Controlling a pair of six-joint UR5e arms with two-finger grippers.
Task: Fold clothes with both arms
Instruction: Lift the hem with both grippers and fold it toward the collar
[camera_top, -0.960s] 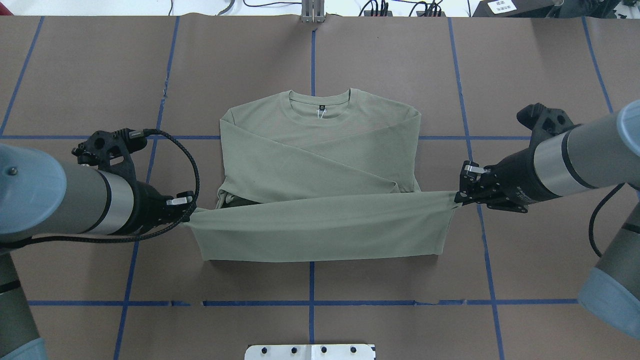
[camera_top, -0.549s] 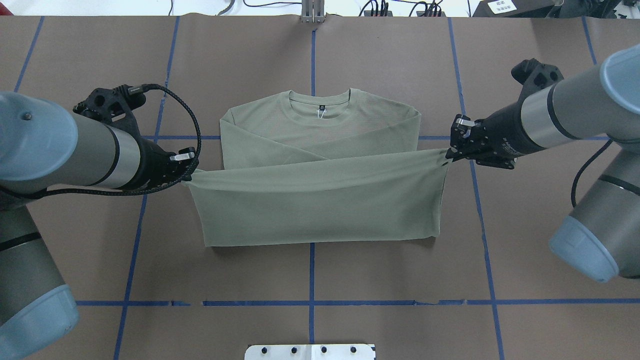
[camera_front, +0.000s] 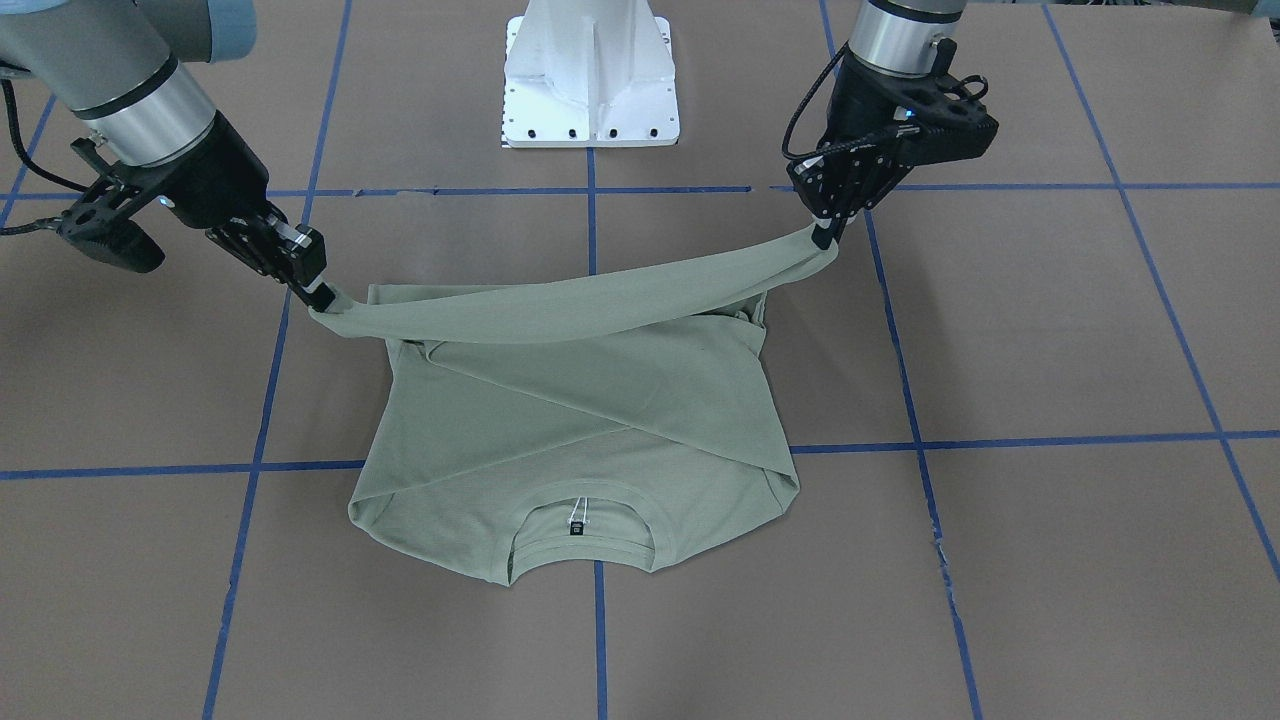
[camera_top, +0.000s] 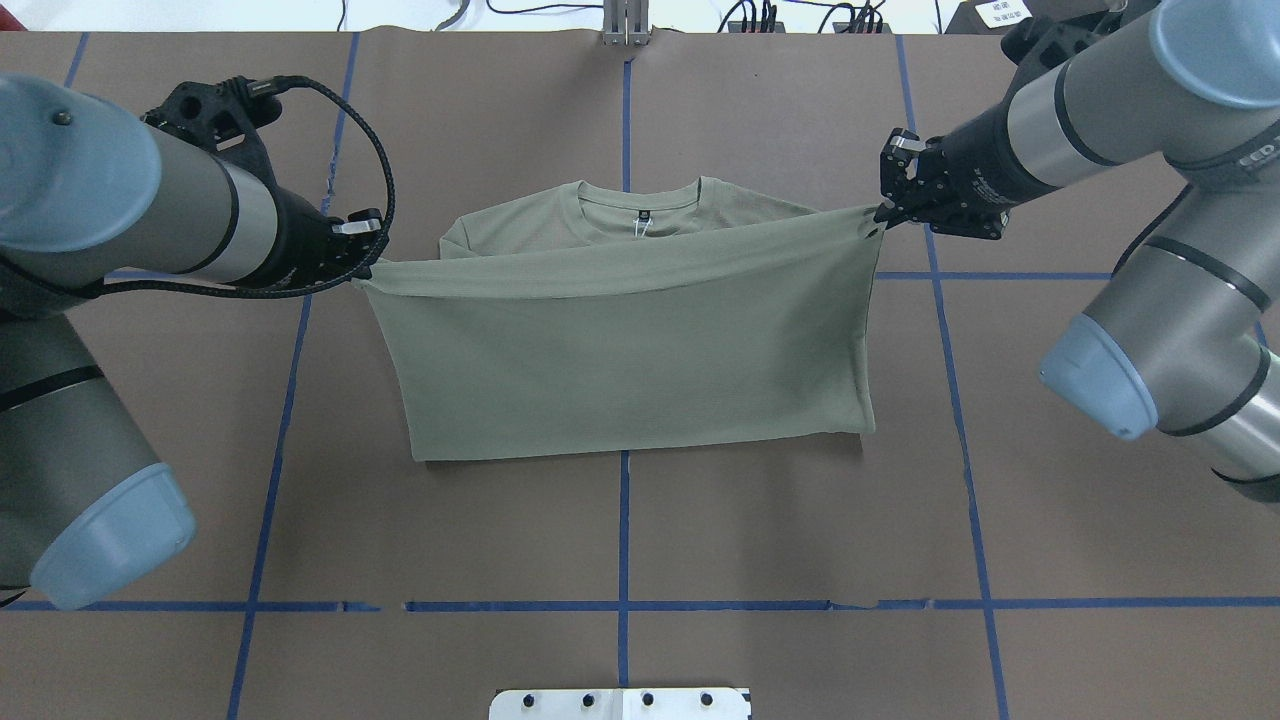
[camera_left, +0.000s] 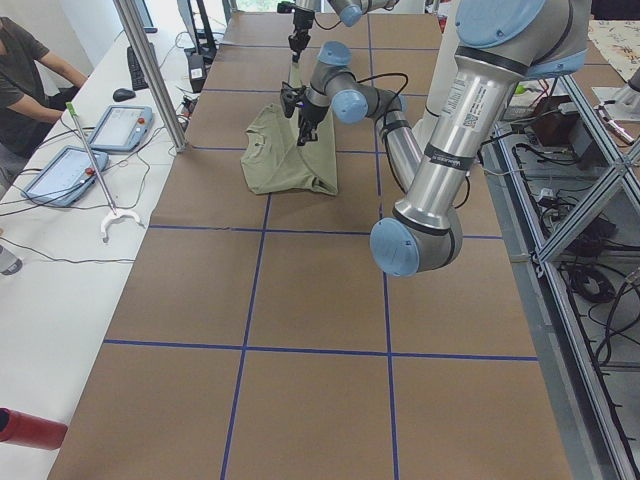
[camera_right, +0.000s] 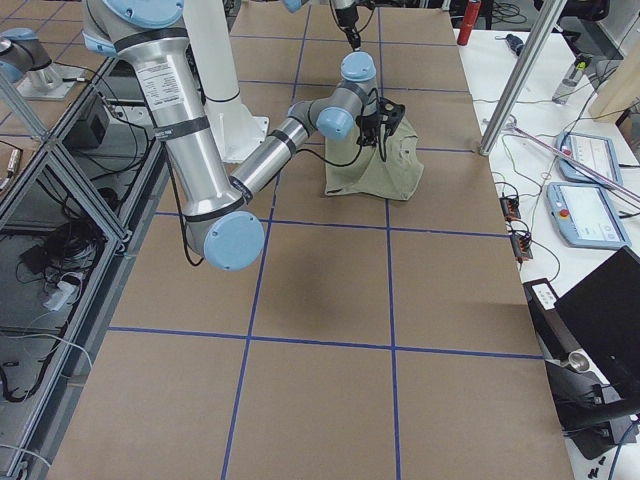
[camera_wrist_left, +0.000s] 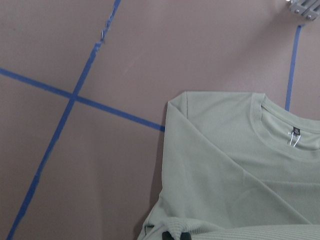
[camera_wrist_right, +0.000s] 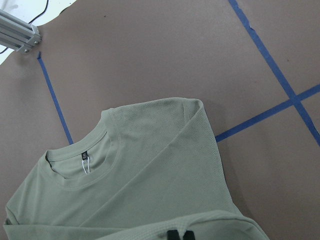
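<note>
The shirt's hem corner, now lifted taut over the body, will be released by my left gripper at the outer edge of the shirt's nearest shoulder (camera_front: 811, 498) (camera_wrist_left: 169, 96), a shoulder's width away from the neckline.
The pale sage-green shirt (camera_top: 620, 350) lies mid-table with its sleeves crossed over the body and its neckline (camera_top: 640, 205) at the far side. Its lower hem is lifted and stretched taut between both grippers, folded up over the body. My left gripper (camera_top: 365, 272) is shut on the hem's left corner and shows at the right of the front-facing view (camera_front: 825, 238). My right gripper (camera_top: 880, 215) is shut on the other corner (camera_front: 318, 297). Both wrist views look down on the collar and black label (camera_wrist_left: 296, 132) (camera_wrist_right: 84, 154), with hem cloth at the fingertips.
Brown paper with blue tape lines (camera_top: 624, 530) covers the table. The white pedestal base (camera_front: 590, 90) stands at the robot's side. A metal post (camera_left: 150, 70) stands on the far edge, with tablets (camera_left: 120, 128) on the side bench, where a person (camera_left: 25, 80) sits.
Both grippers have carried the hem away from the robot toward the neckline. The raised fold now covers the crossed sleeves and most of the body.
</note>
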